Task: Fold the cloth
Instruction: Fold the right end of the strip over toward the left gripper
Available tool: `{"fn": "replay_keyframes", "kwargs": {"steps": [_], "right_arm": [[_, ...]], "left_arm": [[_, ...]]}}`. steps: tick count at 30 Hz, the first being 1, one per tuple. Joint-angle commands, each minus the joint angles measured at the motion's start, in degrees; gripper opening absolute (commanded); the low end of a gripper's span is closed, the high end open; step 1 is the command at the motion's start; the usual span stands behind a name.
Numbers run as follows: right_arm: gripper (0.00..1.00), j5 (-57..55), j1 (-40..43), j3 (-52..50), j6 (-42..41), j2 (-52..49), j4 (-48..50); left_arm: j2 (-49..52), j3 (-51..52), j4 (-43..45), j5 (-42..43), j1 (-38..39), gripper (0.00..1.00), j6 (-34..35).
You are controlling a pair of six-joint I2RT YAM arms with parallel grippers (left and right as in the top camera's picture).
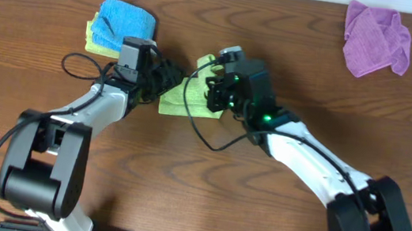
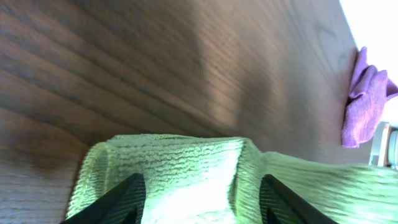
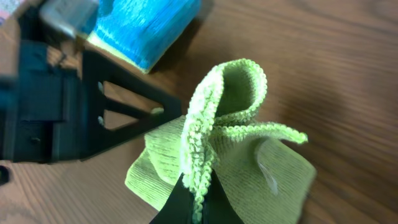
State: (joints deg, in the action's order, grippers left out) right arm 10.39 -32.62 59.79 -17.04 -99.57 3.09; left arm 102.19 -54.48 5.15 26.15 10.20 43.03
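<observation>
I will use my right gripper to set the edge of the green cloth down on the cloth's left end (image 1: 159, 93) (image 3: 135, 154), once my left gripper has moved out of the way.
A lime green cloth (image 1: 180, 100) lies partly folded at the table's middle. My right gripper (image 3: 198, 202) is shut on an edge of the green cloth (image 3: 205, 143) and holds a looped fold raised above the rest. My left gripper (image 2: 202, 193) is open, its two fingers spread over the green cloth (image 2: 180, 168) at its left side. In the overhead view the left gripper (image 1: 165, 74) and the right gripper (image 1: 213, 92) are apart, with cloth showing between them.
A folded blue cloth (image 1: 125, 23) sits on a yellow-green one (image 1: 96, 43) at the back left, also in the right wrist view (image 3: 149, 25). A crumpled purple cloth (image 1: 374, 38) lies at the back right, also in the left wrist view (image 2: 364, 99).
</observation>
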Motion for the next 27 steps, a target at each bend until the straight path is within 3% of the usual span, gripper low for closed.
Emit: {"fn": "replay_keyframes", "kwargs": {"steps": [1, 12, 27], "right_arm": [[0.01, -0.5, -1.8, 3.4, 1.5, -2.6, -1.2], [0.01, -1.2, -5.4, 6.4, 2.1, -5.1, -2.5], [0.01, -1.2, -9.0, 10.9, 2.1, -12.3, -2.7]], "left_arm": [[-3.6, -0.8, -0.9, 0.3, -1.7, 0.61, -3.7], [-9.6, -0.8, -7.9, -1.7, -9.4, 0.65, -8.4], [-10.4, -0.8, -12.8, -1.9, -13.6, 0.64, -9.9]]}}
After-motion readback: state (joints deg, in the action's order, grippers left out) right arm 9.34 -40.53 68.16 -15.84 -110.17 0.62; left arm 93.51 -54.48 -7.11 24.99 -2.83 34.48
